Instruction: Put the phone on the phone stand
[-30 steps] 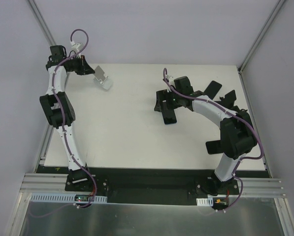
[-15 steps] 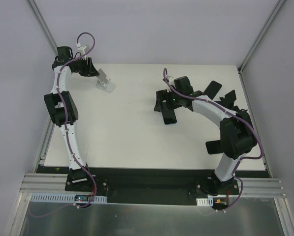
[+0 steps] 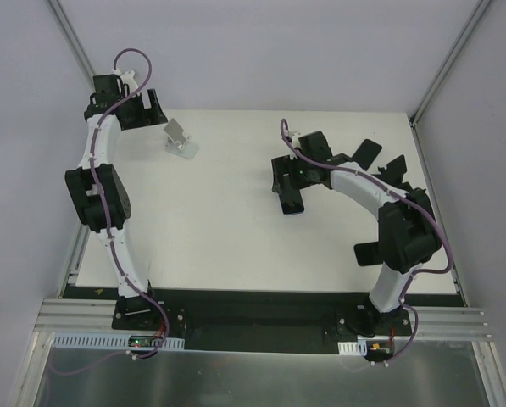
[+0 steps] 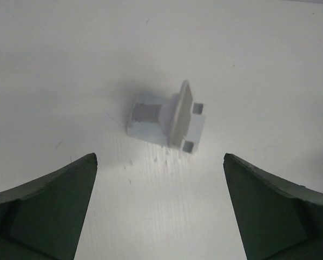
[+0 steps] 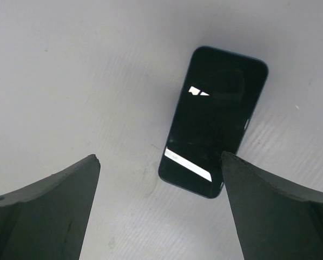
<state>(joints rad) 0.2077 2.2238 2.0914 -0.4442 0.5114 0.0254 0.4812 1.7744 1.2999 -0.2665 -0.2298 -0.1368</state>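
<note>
The black phone has its middle (image 3: 287, 188) (image 5: 212, 117) as the place for my right gripper to grasp. I will close it there, with its fingers against the phone's long sides.
The white phone stand (image 3: 180, 139) sits on the table at the far left, its backrest tilted; in the left wrist view the stand (image 4: 166, 118) lies ahead of the fingers, untouched. My left gripper (image 3: 155, 113) hangs just left of the stand, open and empty, (image 4: 160, 162) marking its gap. The black phone (image 3: 291, 200) lies flat, screen up, near the table's middle. My right gripper (image 3: 288, 175) hovers over the phone's far end, open. In the right wrist view the phone (image 5: 212, 122) lies between and beyond the fingers, apart from my right gripper (image 5: 160, 160).
The white table (image 3: 219, 229) ends at metal rails along the near edge. Grey walls (image 3: 24, 127) and frame posts close in the left, back and right sides, near the left arm's elbow.
My left gripper has opened and let go of the phone stand, which now rests on the table. The left wrist has pulled back toward the far left corner. The right arm has barely moved.
</note>
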